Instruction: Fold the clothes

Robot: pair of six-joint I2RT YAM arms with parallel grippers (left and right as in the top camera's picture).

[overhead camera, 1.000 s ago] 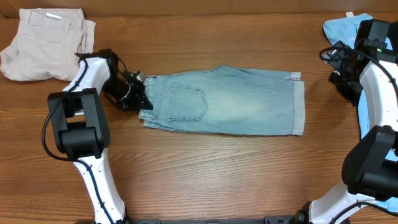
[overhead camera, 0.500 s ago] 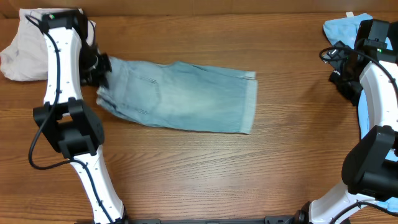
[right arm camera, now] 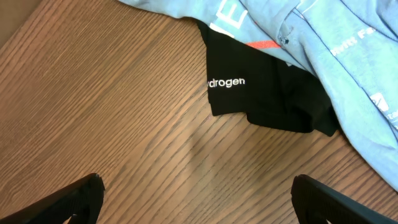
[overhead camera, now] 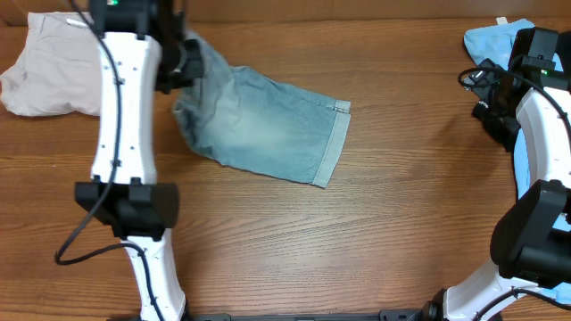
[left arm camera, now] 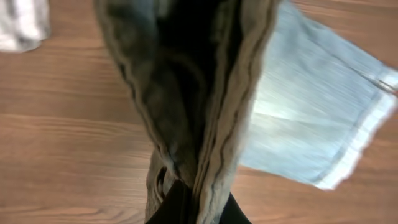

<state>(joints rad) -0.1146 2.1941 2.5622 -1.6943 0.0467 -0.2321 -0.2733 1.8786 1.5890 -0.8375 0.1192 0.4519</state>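
Note:
My left gripper is going to let go of the waistband end on the denim legs (overhead camera: pixel 287 143) (left arm camera: pixel 297 114) just short of the cuffed hem.
The light-wash denim shorts (overhead camera: pixel 268 125) hang from my left gripper (overhead camera: pixel 183 58) at the table's back left; the waistband end is lifted and the cuffed hem (overhead camera: pixel 330 143) trails on the wood. In the left wrist view my left gripper (left arm camera: pixel 196 208) is shut on the bunched denim (left arm camera: pixel 205 93). My right gripper (right arm camera: pixel 196 199) is open and empty above bare wood at the far right, near a black garment (right arm camera: pixel 267 87) and a sky-blue T-shirt (right arm camera: pixel 348 56). The T-shirt also shows in the overhead view (overhead camera: pixel 491 40).
Beige shorts (overhead camera: pixel 49 67) lie at the back left corner, just left of my left arm. The wooden table (overhead camera: pixel 357 232) stretches between the two arms.
My left gripper has lifted the shorts' waistband and carried it back; the shorts dragged left, then swung diagonal. The right arm has not moved.

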